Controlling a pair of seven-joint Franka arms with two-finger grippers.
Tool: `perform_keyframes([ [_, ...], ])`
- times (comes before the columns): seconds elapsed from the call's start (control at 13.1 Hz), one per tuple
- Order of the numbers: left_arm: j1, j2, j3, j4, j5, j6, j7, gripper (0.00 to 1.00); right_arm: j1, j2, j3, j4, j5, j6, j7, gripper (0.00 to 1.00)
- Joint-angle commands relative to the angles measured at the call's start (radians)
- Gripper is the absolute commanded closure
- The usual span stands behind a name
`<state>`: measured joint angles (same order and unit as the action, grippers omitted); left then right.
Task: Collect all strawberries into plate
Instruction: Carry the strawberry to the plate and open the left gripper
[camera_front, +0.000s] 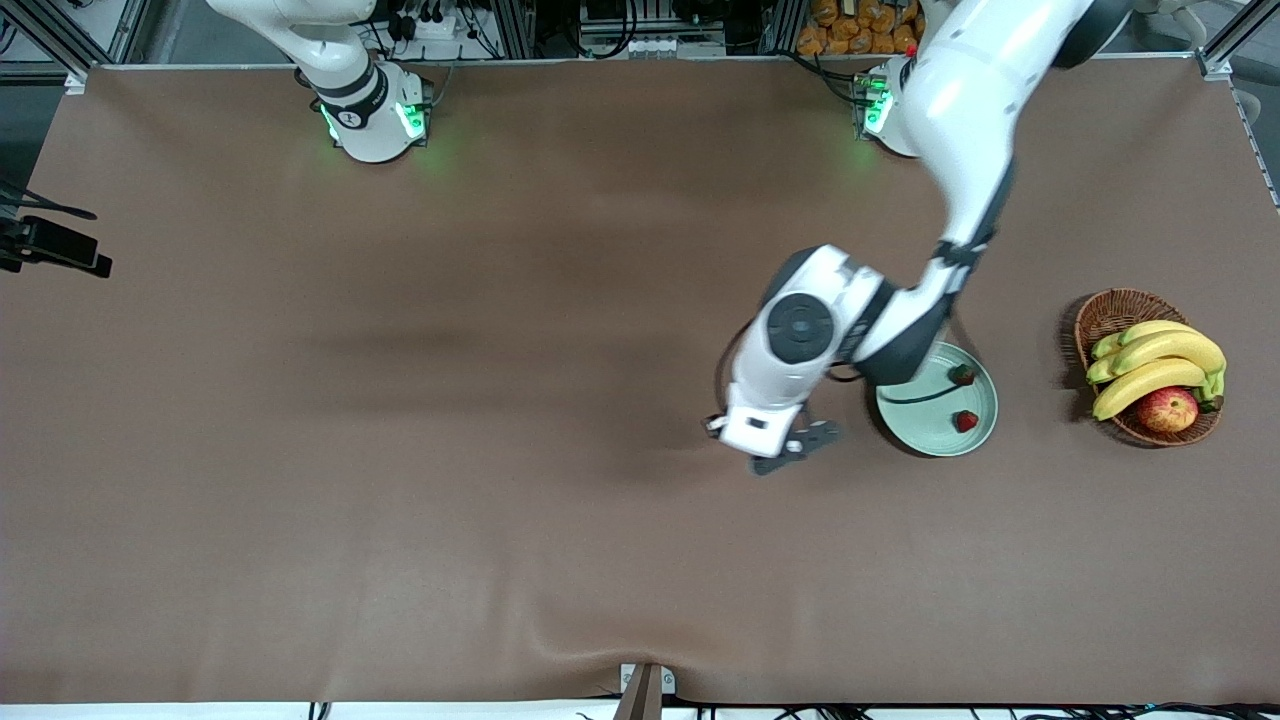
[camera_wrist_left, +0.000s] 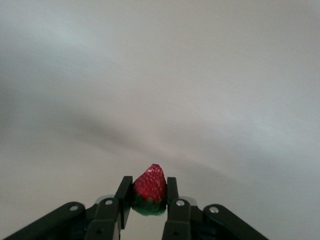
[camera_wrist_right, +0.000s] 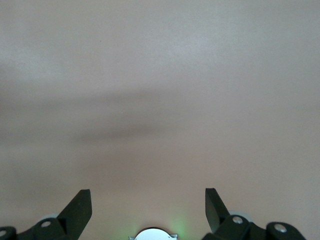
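Note:
I have the strawberry in my left gripper. I need to set it down close to the plate's near rim, on the side toward my base, next to the nearer strawberry (camera_front: 937, 359).
My left gripper (camera_wrist_left: 148, 182) is shut on a small red strawberry (camera_wrist_left: 150, 189) with a green top, pinched between both fingers. In the front view the left gripper (camera_front: 790, 450) hangs over bare table beside the plate (camera_front: 925, 428), on the side toward the right arm's end; the held berry is hidden there. The pale mint-green plate holds two strawberries, one (camera_front: 962, 375) near its rim farther from the front camera and one (camera_front: 965, 421) nearer. My right gripper (camera_wrist_right: 148, 197) is open over bare table by its own base, with nothing between its fingers, and that arm waits.
A brown wicker basket (camera_front: 1108, 312) stands toward the left arm's end of the table, beside the plate. It holds bananas (camera_front: 1155, 365) and a red-yellow apple (camera_front: 1167, 408). The left arm's forearm reaches over part of the plate.

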<state>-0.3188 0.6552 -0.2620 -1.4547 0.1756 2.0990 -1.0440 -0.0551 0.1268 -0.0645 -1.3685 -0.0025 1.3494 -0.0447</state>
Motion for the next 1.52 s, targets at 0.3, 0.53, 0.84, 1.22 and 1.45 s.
perform_keyframes([
  [0.3,0.274,-0.192,-0.008,-0.329,0.024,-0.111,0.364,1.0,-0.011,-0.004,0.0,0.006,0.007,-0.027,0.019,0.0],
  [0.53,0.374,-0.155,-0.008,-0.363,0.024,-0.109,0.516,0.9,-0.008,-0.003,0.002,0.006,-0.001,-0.024,0.019,0.0],
  [0.84,0.411,-0.17,-0.012,-0.334,0.021,-0.112,0.529,0.0,-0.015,-0.001,0.0,0.006,-0.001,-0.026,0.016,0.0],
  [1.22,0.411,-0.299,-0.042,-0.157,0.007,-0.298,0.529,0.0,-0.017,-0.001,0.0,0.006,-0.014,-0.026,0.011,0.0],
  [1.45,0.414,-0.377,-0.06,-0.066,-0.001,-0.405,0.533,0.0,-0.003,0.001,0.003,0.006,-0.017,-0.024,0.014,0.0],
])
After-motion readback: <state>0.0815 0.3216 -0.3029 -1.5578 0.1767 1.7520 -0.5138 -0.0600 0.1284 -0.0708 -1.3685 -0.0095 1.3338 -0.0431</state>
